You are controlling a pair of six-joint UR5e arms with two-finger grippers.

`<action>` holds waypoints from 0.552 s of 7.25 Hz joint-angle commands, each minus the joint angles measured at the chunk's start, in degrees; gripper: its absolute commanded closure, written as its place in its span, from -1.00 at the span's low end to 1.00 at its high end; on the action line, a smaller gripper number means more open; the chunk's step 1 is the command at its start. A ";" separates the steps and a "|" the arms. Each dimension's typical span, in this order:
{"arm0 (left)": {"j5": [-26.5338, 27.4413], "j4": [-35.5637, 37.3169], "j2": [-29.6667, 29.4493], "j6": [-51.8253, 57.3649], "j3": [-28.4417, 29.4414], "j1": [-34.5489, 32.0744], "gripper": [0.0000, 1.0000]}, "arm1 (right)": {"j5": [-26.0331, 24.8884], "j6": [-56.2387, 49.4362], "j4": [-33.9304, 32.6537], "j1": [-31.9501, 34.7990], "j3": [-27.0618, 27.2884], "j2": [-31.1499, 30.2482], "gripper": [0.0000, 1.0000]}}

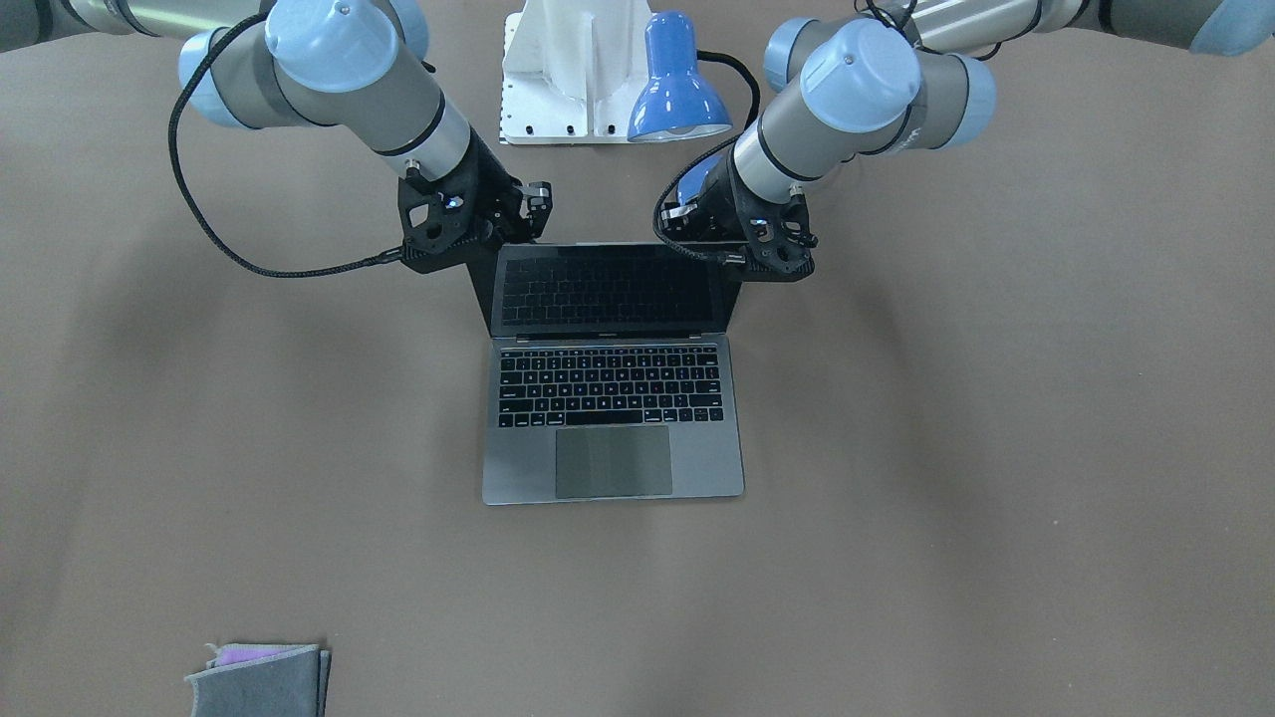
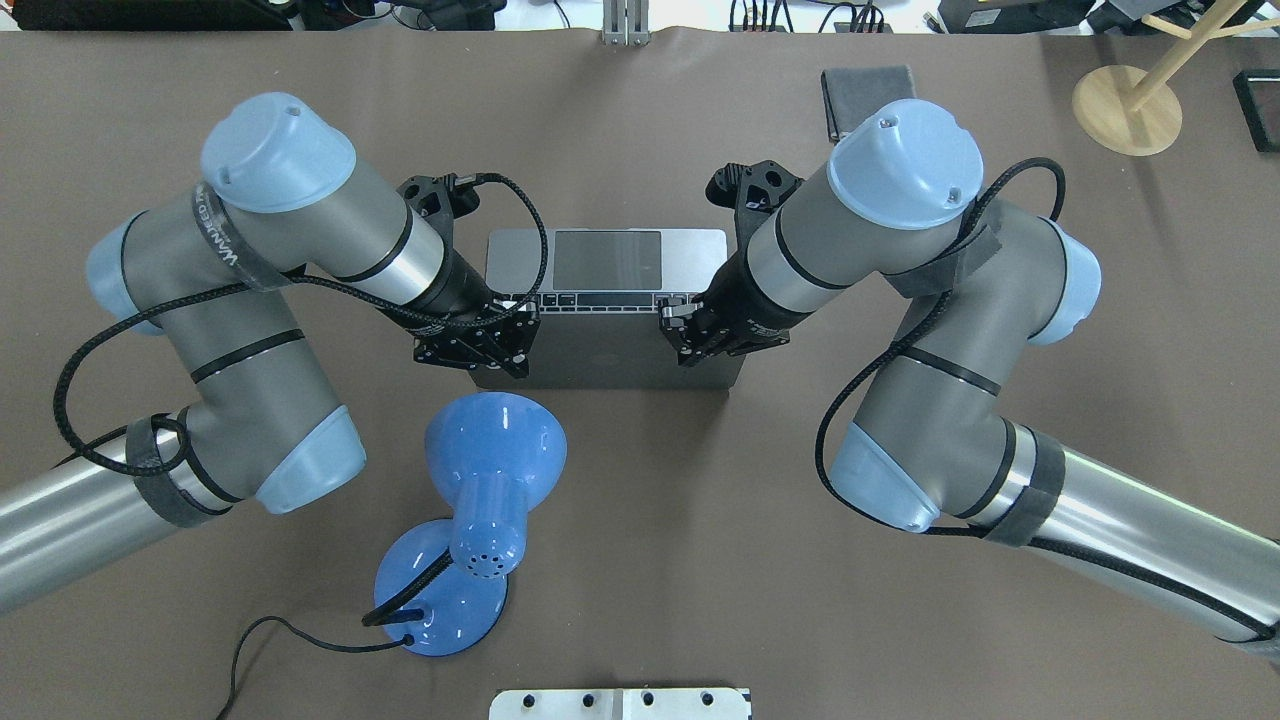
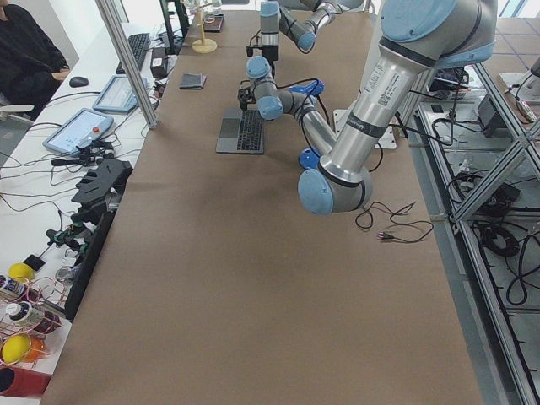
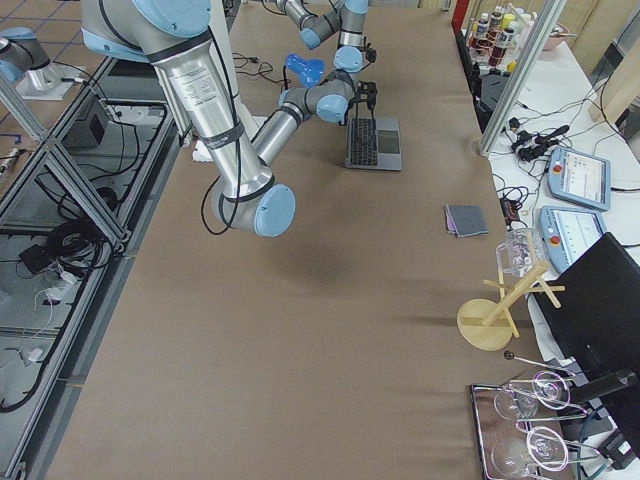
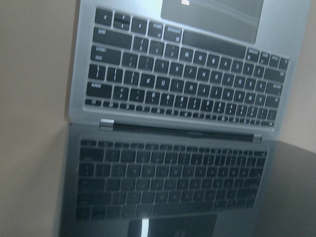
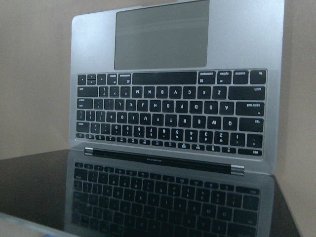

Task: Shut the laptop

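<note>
Next, my right gripper lets go once the laptop's lid rests flat over the keyboard, centred on the long space bar (image 1: 615,417) (image 6: 157,78).
The space-grey laptop (image 1: 613,468) stands open in the middle of the table, its dark screen facing away from the robot. In the overhead view the back of its lid (image 2: 610,360) lies between the two grippers. My left gripper (image 2: 485,345) is at the lid's top corner on my left, and it also shows in the front-facing view (image 1: 762,244). My right gripper (image 2: 695,335) is at the opposite top corner, and it also shows in the front-facing view (image 1: 508,224). I cannot tell whether either gripper is open or shut. Both wrist views show the keyboard, the trackpad (image 5: 182,94) and the dark screen, with no fingers.
A blue desk lamp (image 2: 490,450) stands just behind the lid, near the left arm, with its cord trailing. A white base plate (image 1: 568,70) is behind it. A folded grey cloth (image 1: 259,677) lies at the far table edge. A wooden stand (image 2: 1125,105) is at the far right.
</note>
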 commanded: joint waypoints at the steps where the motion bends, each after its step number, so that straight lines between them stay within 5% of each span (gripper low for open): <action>1: 4.04 -0.97 -3.54 -0.01 4.24 -2.29 1.00 | -0.33 0.49 8.52 2.25 -9.32 3.20 1.00; 4: 4.33 -10.36 -7.14 -0.01 16.71 -3.27 1.00 | -0.33 0.23 9.44 4.36 -17.60 8.91 1.00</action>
